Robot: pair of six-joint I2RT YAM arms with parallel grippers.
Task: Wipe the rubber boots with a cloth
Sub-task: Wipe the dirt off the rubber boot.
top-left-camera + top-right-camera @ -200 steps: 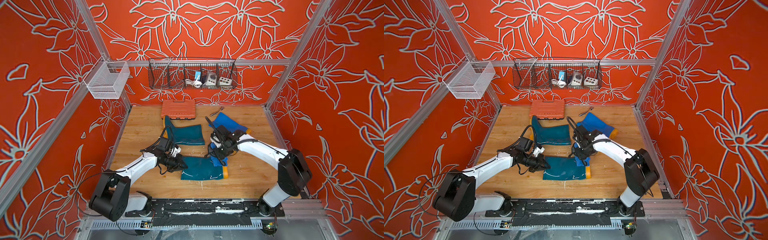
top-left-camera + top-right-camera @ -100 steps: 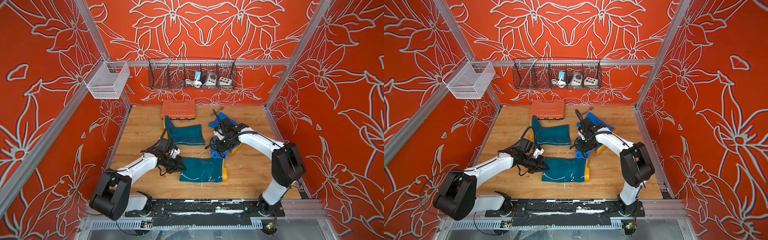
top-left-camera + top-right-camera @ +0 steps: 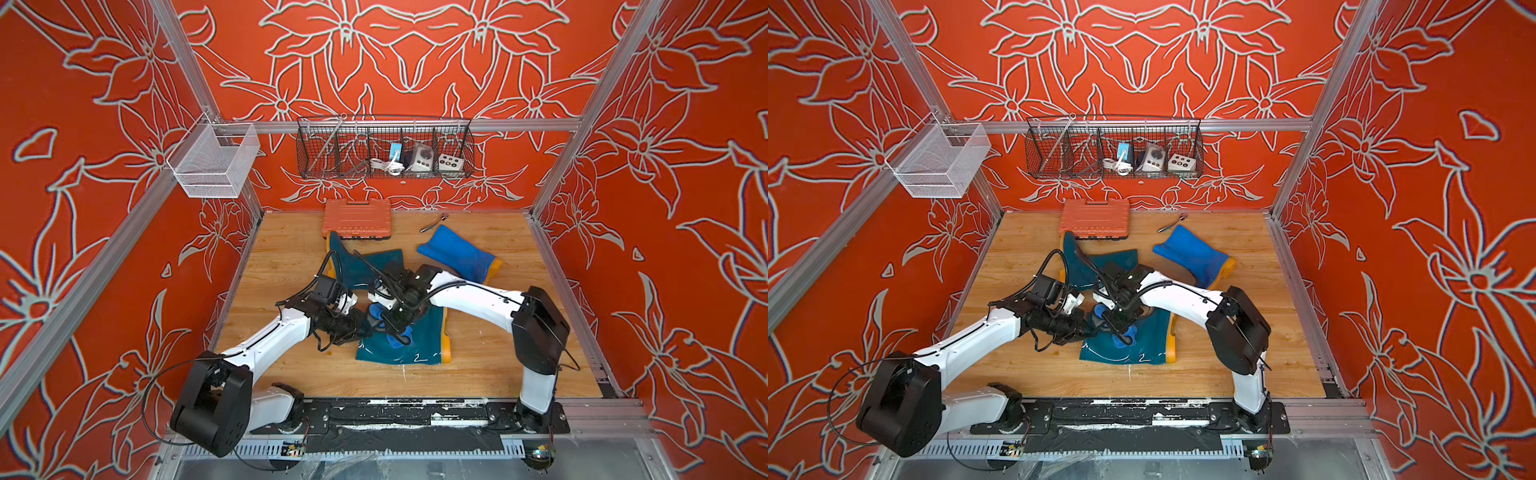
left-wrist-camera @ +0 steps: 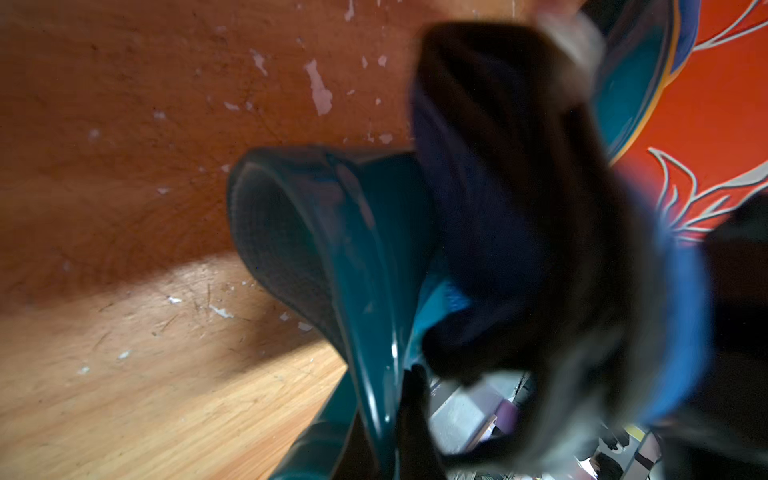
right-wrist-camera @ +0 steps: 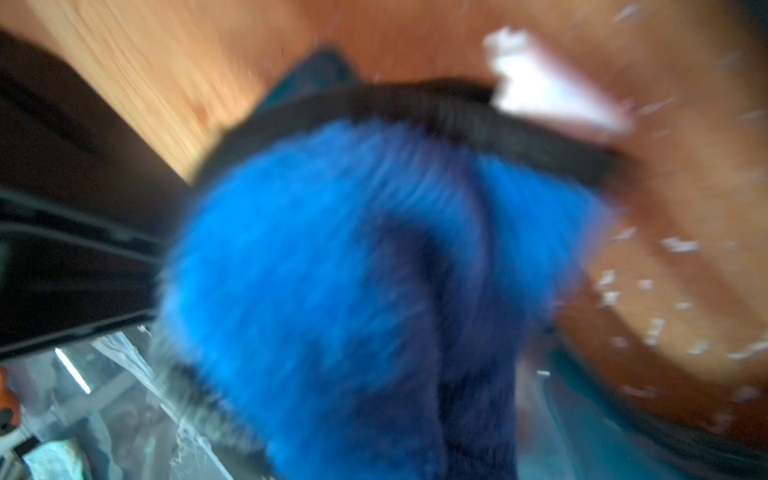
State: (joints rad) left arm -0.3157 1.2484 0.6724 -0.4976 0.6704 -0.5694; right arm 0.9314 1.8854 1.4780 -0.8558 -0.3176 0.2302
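The robot's right gripper will release the fuzzy blue cloth on the wooden table [image 3: 466, 342] next to the front teal boot's yellow sole.
A dark teal rubber boot [image 3: 419, 347] [image 3: 1142, 351] lies on its side near the front of the wooden table. My left gripper [image 3: 365, 325] [image 3: 1089, 328] is shut on the rim of its shaft opening [image 4: 376, 374]. The right gripper [image 3: 395, 325] [image 3: 1119, 325] is shut on the fuzzy blue cloth [image 3: 402, 335] [image 5: 332, 270] and presses it onto the shaft, close to the left gripper. In the right wrist view the cloth hides the jaws. A second teal boot [image 3: 365, 266] lies behind, and the bright blue boot [image 3: 457, 257] [image 3: 1192, 253] is at the back right.
An orange ribbed case [image 3: 357, 218] rests against the back wall with a small metal tool [image 3: 432, 224] beside it. A wire basket [image 3: 384, 151] hangs on the back wall and a white mesh basket [image 3: 212, 162] on the left rail. White flecks dot the table.
The right gripper has swept the cloth from the back, near the blue boot, forward and left onto the near teal boot's shaft. The left gripper and that boot stayed put.
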